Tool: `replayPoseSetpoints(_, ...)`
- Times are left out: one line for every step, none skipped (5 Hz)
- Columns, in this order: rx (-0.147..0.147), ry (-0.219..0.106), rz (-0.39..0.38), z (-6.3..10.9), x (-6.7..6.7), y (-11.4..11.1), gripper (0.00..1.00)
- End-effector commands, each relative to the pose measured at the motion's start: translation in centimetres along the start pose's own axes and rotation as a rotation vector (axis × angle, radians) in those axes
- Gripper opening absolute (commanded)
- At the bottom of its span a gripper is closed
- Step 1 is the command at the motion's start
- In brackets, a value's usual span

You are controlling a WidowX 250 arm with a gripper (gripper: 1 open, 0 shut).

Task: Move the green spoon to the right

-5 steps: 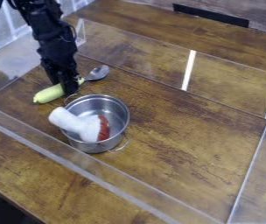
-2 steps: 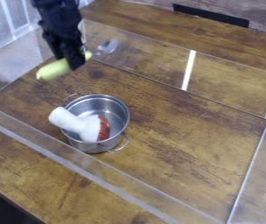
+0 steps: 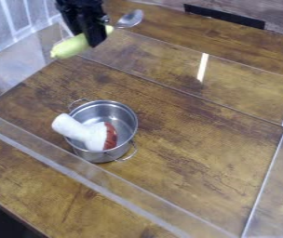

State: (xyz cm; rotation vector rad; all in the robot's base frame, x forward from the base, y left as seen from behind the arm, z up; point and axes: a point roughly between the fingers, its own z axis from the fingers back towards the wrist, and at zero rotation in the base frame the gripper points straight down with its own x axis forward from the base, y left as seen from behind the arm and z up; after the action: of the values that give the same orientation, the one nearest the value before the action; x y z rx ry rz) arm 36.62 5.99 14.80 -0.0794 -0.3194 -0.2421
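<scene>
My gripper is to let go of the green spoon on the bare wood [image 3: 166, 141] close beside the steel pot. The spoon's handle will be toward the pot.
The green spoon [image 3: 77, 43] hangs in the air at the top left of the camera view, its yellow-green handle pointing left and its shiny metal bowl [image 3: 129, 18] pointing right. My black gripper [image 3: 94, 33] is shut on the spoon near its middle, well above the wooden table. The arm above the gripper runs out of the frame.
A round steel pot [image 3: 105, 131] stands on the wooden table [image 3: 194, 130] left of centre, with a white roll with a red patch [image 3: 86, 133] leaning in it. Clear plastic walls [image 3: 268, 191] ring the work area.
The gripper has lifted the spoon off the table and carried it up and to the right. The pot and roll have not moved.
</scene>
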Motion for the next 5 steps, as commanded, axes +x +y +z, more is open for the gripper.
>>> replayPoseSetpoints(0.038,-0.078,0.014,1.6,0.2,-3.7,0.00)
replayPoseSetpoints(-0.014,-0.076,-0.055,0.5,0.1,-6.9,0.00)
replayPoseSetpoints(-0.049,-0.070,-0.106,-0.7,-0.1,-10.1,0.00)
replayPoseSetpoints(-0.054,-0.061,-0.110,-0.8,-0.3,-11.7,0.00)
replayPoseSetpoints(-0.049,-0.058,-0.091,-0.7,-0.6,-12.2,0.00)
